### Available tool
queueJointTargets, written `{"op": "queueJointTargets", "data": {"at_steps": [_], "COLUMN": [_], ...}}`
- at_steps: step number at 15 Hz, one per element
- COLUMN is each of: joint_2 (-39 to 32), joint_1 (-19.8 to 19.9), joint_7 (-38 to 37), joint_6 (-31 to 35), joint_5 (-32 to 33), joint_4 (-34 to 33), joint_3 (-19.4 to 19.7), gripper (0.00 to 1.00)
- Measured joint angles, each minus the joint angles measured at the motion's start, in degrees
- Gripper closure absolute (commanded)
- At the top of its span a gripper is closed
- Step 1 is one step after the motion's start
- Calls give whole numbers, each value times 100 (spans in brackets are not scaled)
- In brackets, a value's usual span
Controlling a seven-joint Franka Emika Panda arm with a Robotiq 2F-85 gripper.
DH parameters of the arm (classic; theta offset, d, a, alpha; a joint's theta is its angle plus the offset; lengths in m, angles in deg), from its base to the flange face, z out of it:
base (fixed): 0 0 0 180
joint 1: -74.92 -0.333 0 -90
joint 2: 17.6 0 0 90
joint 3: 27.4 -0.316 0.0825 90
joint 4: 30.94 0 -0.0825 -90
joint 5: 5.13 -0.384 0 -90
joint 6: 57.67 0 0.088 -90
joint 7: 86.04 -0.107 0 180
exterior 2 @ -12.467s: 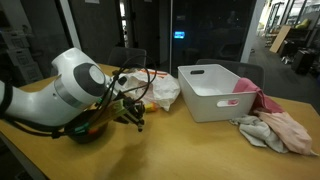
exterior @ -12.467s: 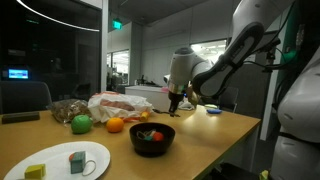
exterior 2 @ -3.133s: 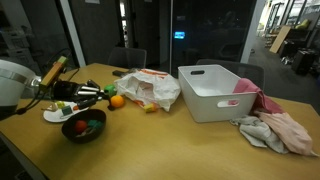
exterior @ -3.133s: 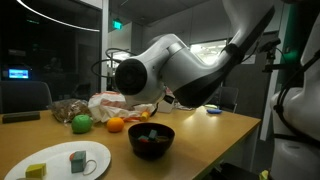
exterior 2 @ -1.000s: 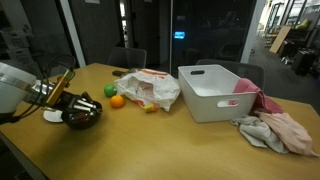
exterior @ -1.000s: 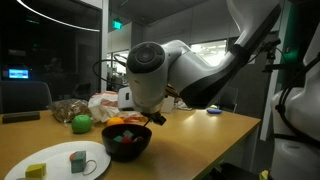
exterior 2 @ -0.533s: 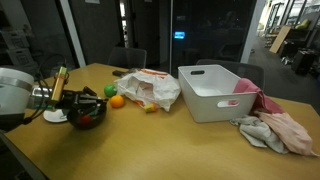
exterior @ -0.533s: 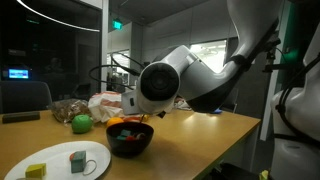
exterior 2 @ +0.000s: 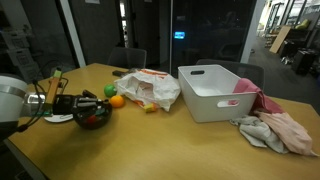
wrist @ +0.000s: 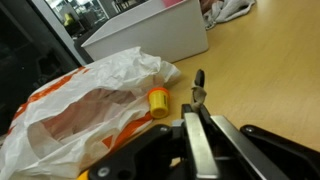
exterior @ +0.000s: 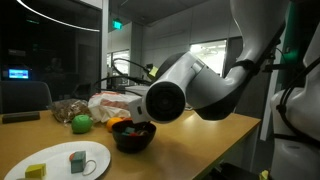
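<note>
My gripper will let go of the dark utensil in the black bowl, leaning on the bowl's rim point(exterior: 155, 125) away from the white plate.
My gripper point(exterior 2: 79, 106) reaches in level from the left. It is at the rim of a black bowl point(exterior 2: 95, 118) that holds red and green pieces. The bowl also shows in an exterior view point(exterior: 132, 137), where the arm's thick wrist point(exterior: 168, 100) hides the fingers. In the wrist view the gripper point(wrist: 197, 92) has its jaws pressed together, with the dark-tipped handle of a utensil pinched between them. The bowl is out of that view. A small yellow bottle point(wrist: 159, 103) lies just beyond the fingertips, beside a crumpled plastic bag point(wrist: 90, 100).
A green fruit point(exterior 2: 110, 90) and an orange point(exterior 2: 117, 101) lie next to the bag point(exterior 2: 150, 88). A white plate point(exterior: 65, 160) with two blocks sits near the bowl. A white bin point(exterior 2: 220, 92) and a heap of cloths point(exterior 2: 275, 130) lie farther along the wooden table point(exterior 2: 170, 145).
Over the last second the gripper has swung up to lie level. The bowl has slid a little along the table toward the orange and the green fruit.
</note>
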Motion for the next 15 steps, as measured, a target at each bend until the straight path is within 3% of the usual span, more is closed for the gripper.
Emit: {"op": "queueJointTargets", "data": {"at_steps": [5, 12, 13, 15], "joint_2": [12, 101, 155, 267], "joint_1": [-258, -415, -415, -415], "joint_7": [38, 9, 10, 8], "joint_6": [50, -12, -13, -13], "joint_5": [-436, -489, -489, -489], "joint_4": [87, 75, 59, 49], "joint_3": [-61, -203, -203, -197], "gripper": [92, 91, 66, 62]}}
